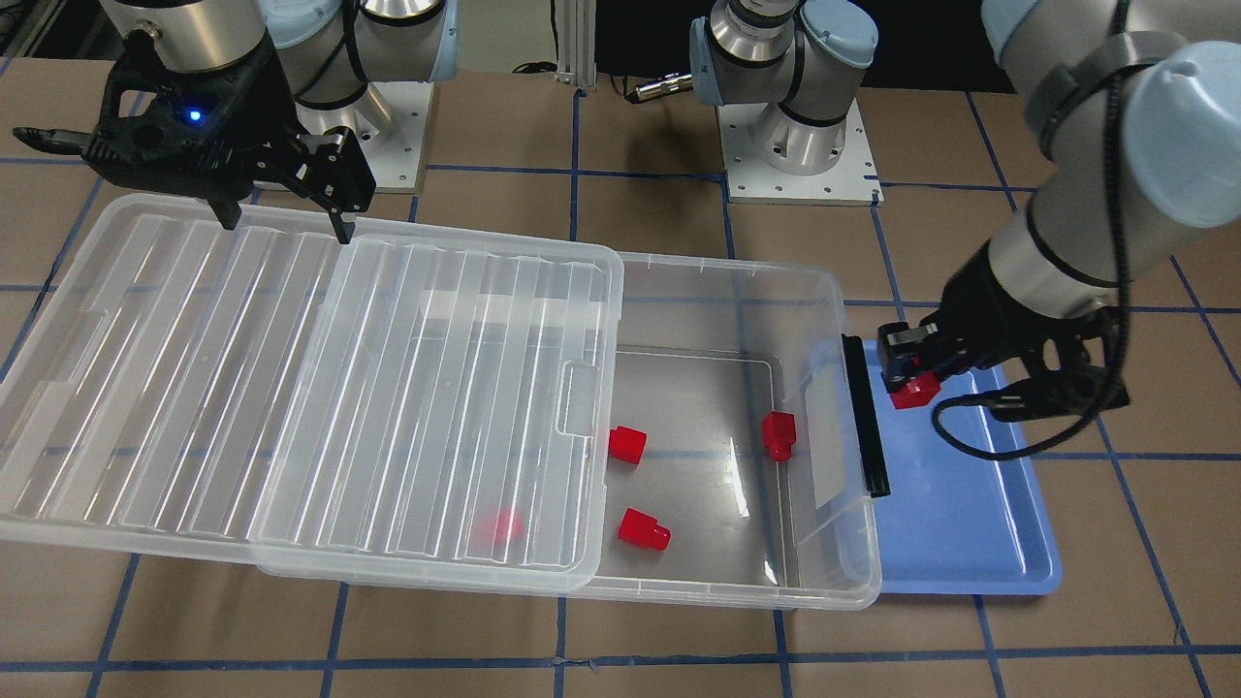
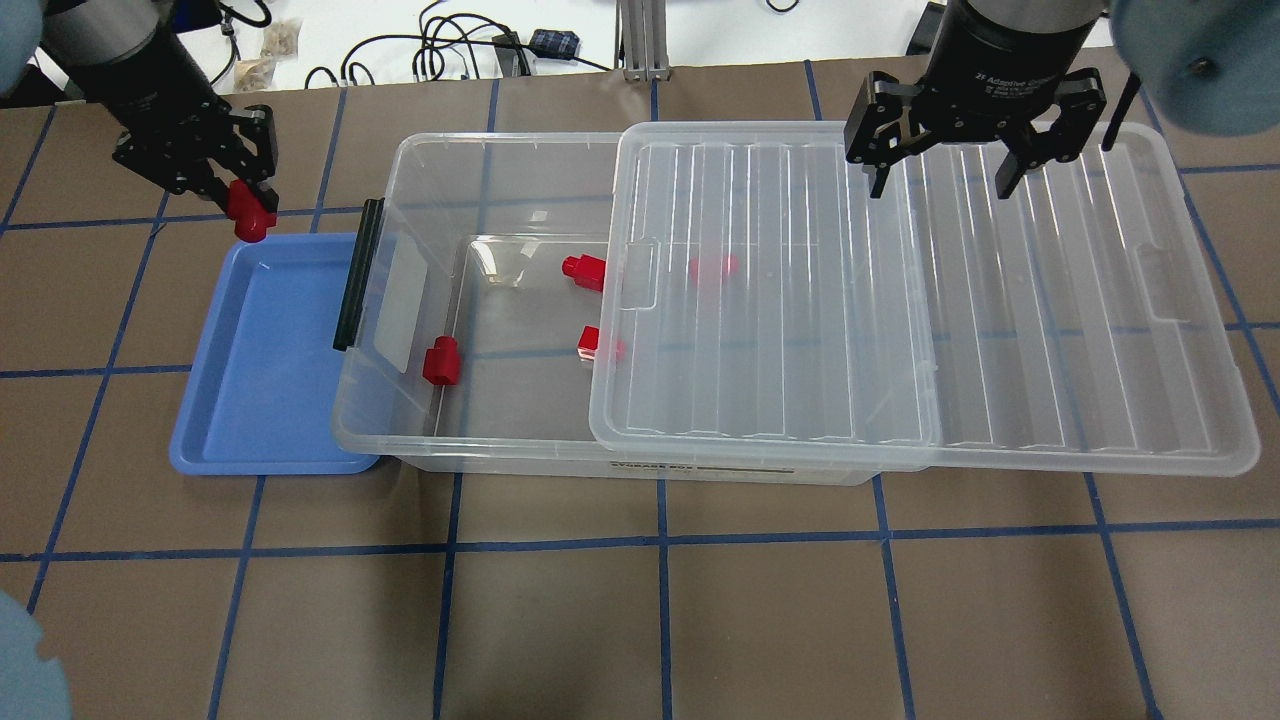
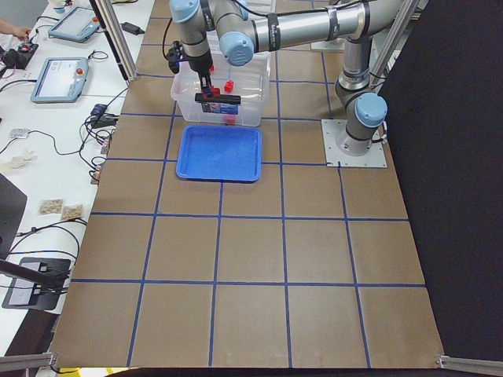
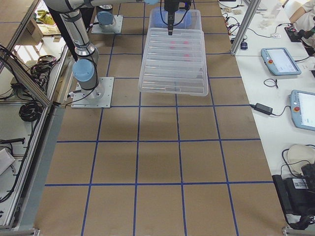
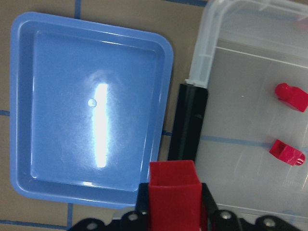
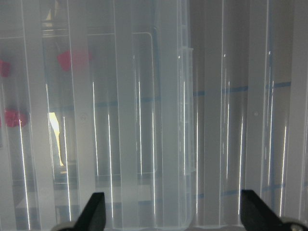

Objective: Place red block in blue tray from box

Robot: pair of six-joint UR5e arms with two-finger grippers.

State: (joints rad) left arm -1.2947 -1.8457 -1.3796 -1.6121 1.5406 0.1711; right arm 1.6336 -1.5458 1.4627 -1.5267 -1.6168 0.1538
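Next, my left gripper releases the red block close to the middle of the blue tray's bottom (image 1: 948,475) (image 5: 90,116), setting it down there. The red block now hangs high near the tray's side edge, next to the clear box.
My left gripper (image 2: 245,200) is shut on a red block (image 2: 250,212) and holds it in the air near the blue tray's (image 2: 270,400) side edge, next to the box's black bar (image 2: 357,272). In the left wrist view the held block (image 5: 173,195) sits between the fingers, with the tray (image 5: 57,120) below. The clear box (image 2: 400,180) holds three red blocks (image 2: 440,362) in its open part. One more block (image 2: 712,268) shows blurred under the lid (image 2: 1000,350). My right gripper (image 2: 940,170) is open and empty above the lid's far edge.
The ribbed lid (image 1: 242,388) lies slid sideways, half on the box and half over the table on my right. The arm bases (image 1: 800,145) stand behind the box. The tray (image 1: 970,523) has nothing in it.
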